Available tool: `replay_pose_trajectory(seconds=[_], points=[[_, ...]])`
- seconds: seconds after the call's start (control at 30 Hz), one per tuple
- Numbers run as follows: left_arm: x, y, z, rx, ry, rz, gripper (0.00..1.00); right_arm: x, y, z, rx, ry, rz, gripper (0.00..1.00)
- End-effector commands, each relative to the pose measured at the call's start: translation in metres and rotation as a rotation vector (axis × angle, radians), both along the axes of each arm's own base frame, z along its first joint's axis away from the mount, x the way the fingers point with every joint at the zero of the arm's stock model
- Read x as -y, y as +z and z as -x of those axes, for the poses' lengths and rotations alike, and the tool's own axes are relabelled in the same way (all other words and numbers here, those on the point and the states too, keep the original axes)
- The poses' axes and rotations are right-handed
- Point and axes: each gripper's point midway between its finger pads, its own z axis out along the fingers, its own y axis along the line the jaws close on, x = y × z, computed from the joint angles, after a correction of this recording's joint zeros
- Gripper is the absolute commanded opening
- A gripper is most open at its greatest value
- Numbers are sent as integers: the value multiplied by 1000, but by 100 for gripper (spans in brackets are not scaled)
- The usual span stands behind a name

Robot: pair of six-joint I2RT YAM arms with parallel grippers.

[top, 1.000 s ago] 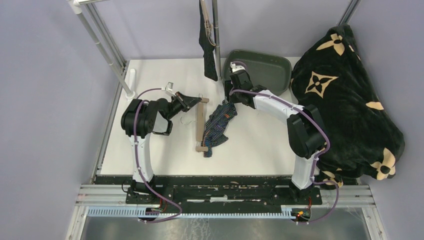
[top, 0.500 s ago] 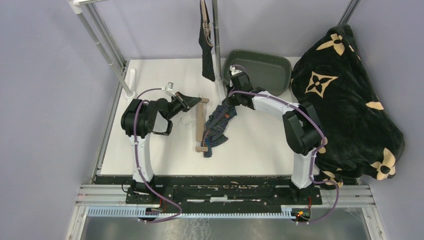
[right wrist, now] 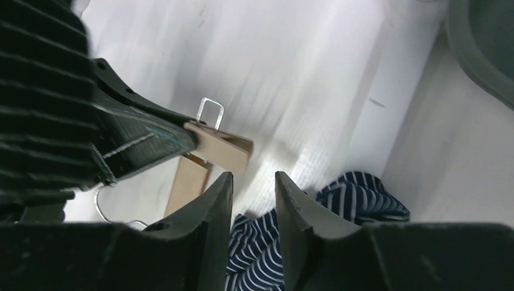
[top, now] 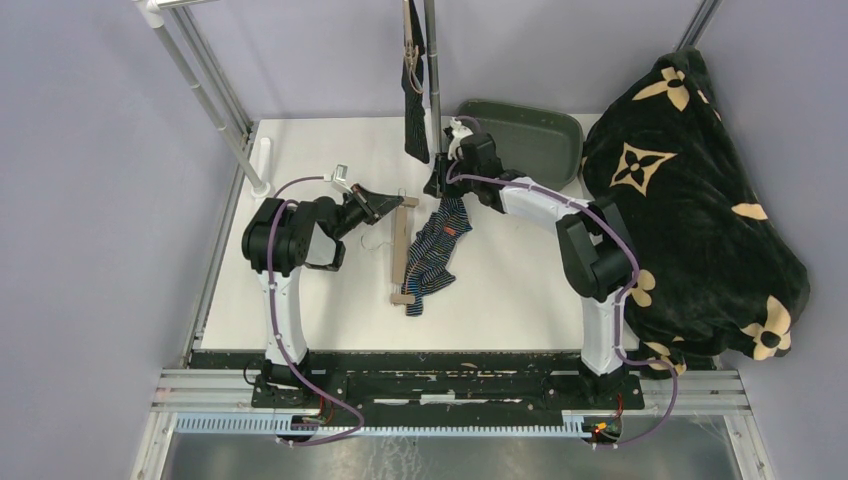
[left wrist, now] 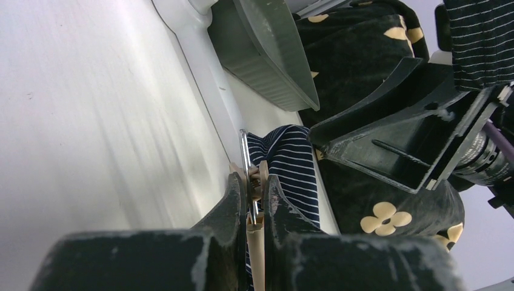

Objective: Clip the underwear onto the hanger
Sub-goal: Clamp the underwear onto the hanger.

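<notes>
The navy underwear's far corner is bunched up next to the hanger's far clip, so the robot's right gripper should pinch the waistband's far end [top: 460,213] and pull it straight before clipping.
The navy underwear [top: 436,252] with light stripes lies on the white table beside a wooden hanger [top: 402,255]. My left gripper [top: 388,204] is shut on the hanger's far clip [left wrist: 259,176], and the navy underwear [left wrist: 292,165] lies just past it. My right gripper [top: 441,186] is open and empty, hovering over the garment's far corner [right wrist: 267,254], with the clip [right wrist: 221,144] in front of it. The black pinstriped underwear [top: 414,95] hangs from a hanger on the rack.
A dark green tub [top: 535,135] stands at the back right. The big black blanket with tan flowers [top: 700,200] covers the right side. The rack's upright pole [top: 432,60] rises just behind my right gripper, and more poles [top: 205,90] stand at the left.
My right gripper has moved back and to the left, away from the navy underwear's far corner and toward the rack pole. The left arm and the hanger have not moved.
</notes>
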Motion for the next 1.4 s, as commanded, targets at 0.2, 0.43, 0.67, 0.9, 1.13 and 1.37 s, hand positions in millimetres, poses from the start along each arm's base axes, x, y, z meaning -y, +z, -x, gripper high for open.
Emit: replay_pose_trajectory(seconds=[0.2,0.43,0.67,0.9,1.13,1.37], points=[[-7,19,0,78,-5,6,3,64,24,4,105,-79,79,38],[-6,20,1,81,-8,9,3,79,7,16,73,-75,131,46],[-6,19,1,78,-7,9,3,94,12,23,94,-126,144,55],[-6,20,1,80,-9,12,3,98,-3,33,70,-88,182,52],[-6,19,2,79,-9,11,3,94,-20,37,65,-21,210,49],[-7,18,1,78,-8,12,3,83,-28,34,57,37,190,49]])
